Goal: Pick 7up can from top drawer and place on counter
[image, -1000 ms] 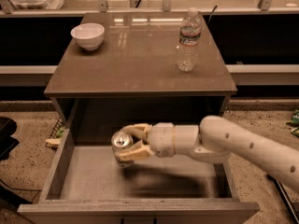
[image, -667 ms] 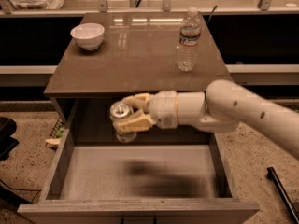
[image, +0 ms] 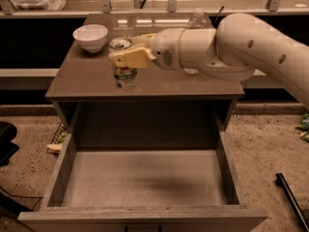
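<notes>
I need to use my gripper to set the 7up can down on the counter (image: 117, 80), in between the white bowl and the open drawer.
The 7up can (image: 125, 75) is upright in my gripper (image: 127, 52), with its silver top (image: 120, 43) showing and its base at or just above the counter (image: 82, 83), near the front left. The gripper is shut on the can, one yellowish finger (image: 131, 58) across its front. My white arm (image: 231, 45) reaches in from the right above the counter. The top drawer (image: 145, 180) is pulled wide open below, and its flat grey bottom is bare.
A white bowl (image: 90, 36) stands at the counter's back left. A clear water bottle (image: 198, 13) stands at the back right, mostly hidden behind my arm. A black object (image: 292, 197) lies on the speckled floor at the right.
My gripper has carried the can up out of the drawer and over the counter's front edge. The drawer stays open and now holds nothing.
</notes>
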You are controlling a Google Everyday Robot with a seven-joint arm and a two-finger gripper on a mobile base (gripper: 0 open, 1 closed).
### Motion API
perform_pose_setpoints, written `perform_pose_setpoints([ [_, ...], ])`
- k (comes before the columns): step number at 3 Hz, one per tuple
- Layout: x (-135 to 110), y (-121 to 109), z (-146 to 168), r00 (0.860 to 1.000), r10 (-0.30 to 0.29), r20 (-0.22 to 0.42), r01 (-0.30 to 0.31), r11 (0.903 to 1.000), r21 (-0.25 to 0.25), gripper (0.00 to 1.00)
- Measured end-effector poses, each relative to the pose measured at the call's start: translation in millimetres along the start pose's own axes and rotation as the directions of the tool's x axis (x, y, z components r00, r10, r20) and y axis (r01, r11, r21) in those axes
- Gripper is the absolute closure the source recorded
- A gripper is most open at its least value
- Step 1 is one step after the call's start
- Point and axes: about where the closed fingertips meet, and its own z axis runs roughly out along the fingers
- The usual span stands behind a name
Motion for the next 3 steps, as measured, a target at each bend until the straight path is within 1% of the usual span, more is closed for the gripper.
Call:
perform_pose_setpoints([
  [1,-20.6,-22.8,16.6,0.998,0.051,0.025,-0.053,0.9958,0.075,1.00],
  [2,-12.1,-45.6,45.4,0.996,0.074,0.053,-0.080,0.9895,0.120,1.00],
  [3,17.0,-64.2,73.3,0.996,0.065,0.067,-0.074,0.9870,0.142,1.00],
])
